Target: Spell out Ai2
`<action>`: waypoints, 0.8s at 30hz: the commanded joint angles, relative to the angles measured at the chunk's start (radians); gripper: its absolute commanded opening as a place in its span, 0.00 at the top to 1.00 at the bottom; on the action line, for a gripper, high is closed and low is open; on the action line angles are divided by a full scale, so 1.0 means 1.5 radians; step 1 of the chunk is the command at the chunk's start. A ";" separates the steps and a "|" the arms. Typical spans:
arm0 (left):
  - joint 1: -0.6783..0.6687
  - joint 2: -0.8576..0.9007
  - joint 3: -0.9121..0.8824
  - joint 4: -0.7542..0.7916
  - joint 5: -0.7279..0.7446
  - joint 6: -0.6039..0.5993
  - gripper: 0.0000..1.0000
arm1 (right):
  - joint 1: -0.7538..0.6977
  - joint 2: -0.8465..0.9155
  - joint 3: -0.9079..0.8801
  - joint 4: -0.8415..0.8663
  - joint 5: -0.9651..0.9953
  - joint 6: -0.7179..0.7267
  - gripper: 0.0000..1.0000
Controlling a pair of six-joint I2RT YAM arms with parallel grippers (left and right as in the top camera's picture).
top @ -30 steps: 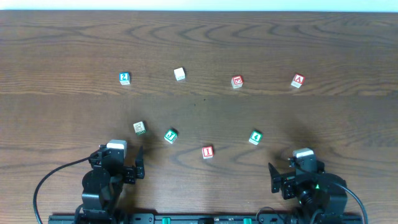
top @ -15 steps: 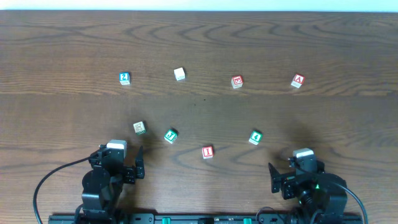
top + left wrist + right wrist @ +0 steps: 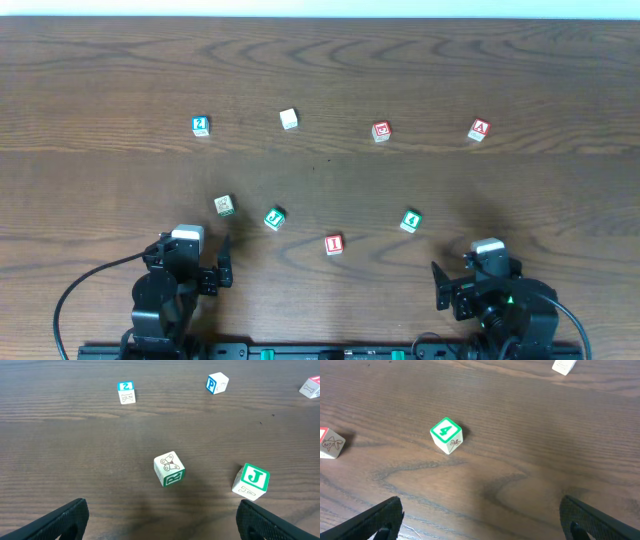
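Observation:
The robot's right gripper should close on the opposite sides [image 3: 334,245] [image 3: 328,443] of the red "I" block near the front middle, since "Ai2" needs that letter.
The red "A" block [image 3: 479,129] lies at the far right of the table. The blue "2" block [image 3: 200,125] lies at the far left and also shows in the left wrist view [image 3: 126,392]. The red "I" block [image 3: 334,243] sits near the front middle; its edge shows in the right wrist view [image 3: 330,442]. My left gripper [image 3: 193,257] [image 3: 160,522] is open and empty at the front left, short of all blocks. My right gripper [image 3: 478,270] [image 3: 480,520] is open and empty at the front right.
Other blocks: a butterfly block [image 3: 224,205] [image 3: 169,468], a green "J" [image 3: 274,217] [image 3: 251,480], a green "4" [image 3: 410,220] [image 3: 446,434], a white "P" block [image 3: 289,119] [image 3: 217,383], and a red block [image 3: 381,131].

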 commanded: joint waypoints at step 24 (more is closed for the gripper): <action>0.005 -0.004 -0.009 0.004 -0.010 0.010 0.05 | -0.008 -0.007 -0.012 0.057 -0.037 0.023 0.01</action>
